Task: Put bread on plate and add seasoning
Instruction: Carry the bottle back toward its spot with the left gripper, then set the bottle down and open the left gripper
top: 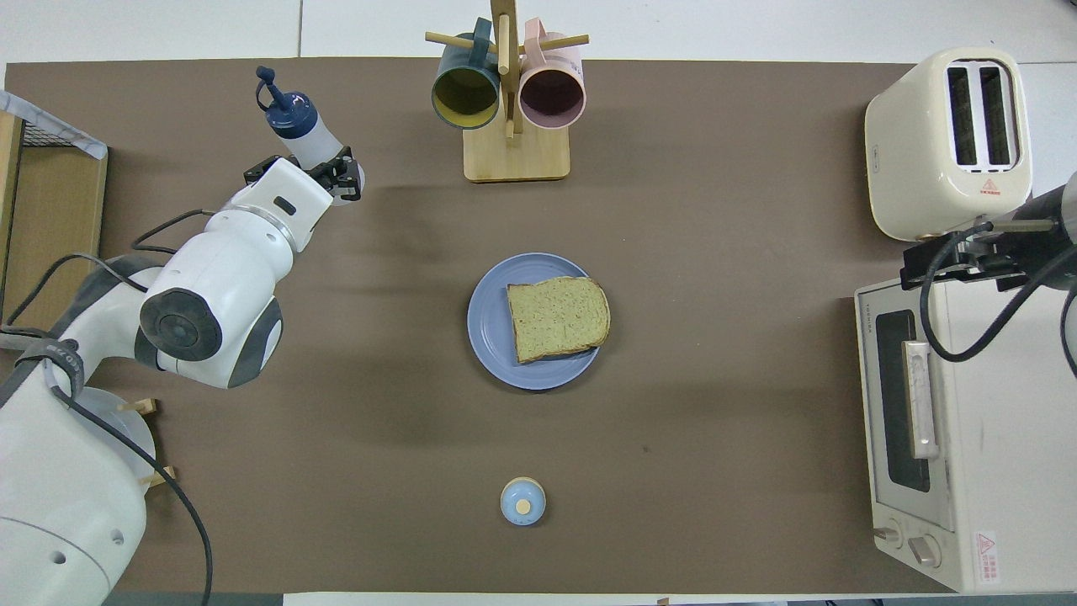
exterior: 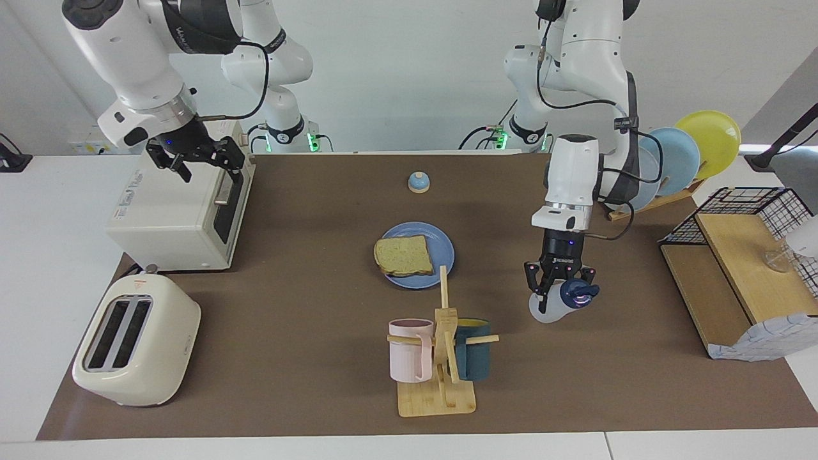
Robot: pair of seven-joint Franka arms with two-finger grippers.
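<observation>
The seasoning will go down from my left gripper onto the brown mat (top: 346,188) between the mug rack and the wooden shelf. The seasoning is held tilted just over the mat.
The bread (exterior: 404,255) lies flat on the medium-blue plate (exterior: 442,243) in the middle of the table; both also show in the overhead view, bread (top: 557,318) on plate (top: 490,328). My left gripper (exterior: 555,289) is shut on the seasoning (exterior: 565,299), a translucent white bottle with a navy cap. It holds the bottle tilted just over the mat, toward the left arm's end of the table from the plate. In the overhead view the left gripper (top: 330,172) grips the bottle (top: 294,122) at its body. My right gripper (exterior: 199,158) is open and empty over the toaster oven.
A white toaster oven (exterior: 172,214) and a cream toaster (exterior: 137,338) stand at the right arm's end. A wooden mug rack (exterior: 441,358) with two mugs stands farther from the robots than the plate. A small blue bell (exterior: 418,182) sits nearer the robots. A plate rack (exterior: 684,156) and wooden shelf (exterior: 735,281) are at the left arm's end.
</observation>
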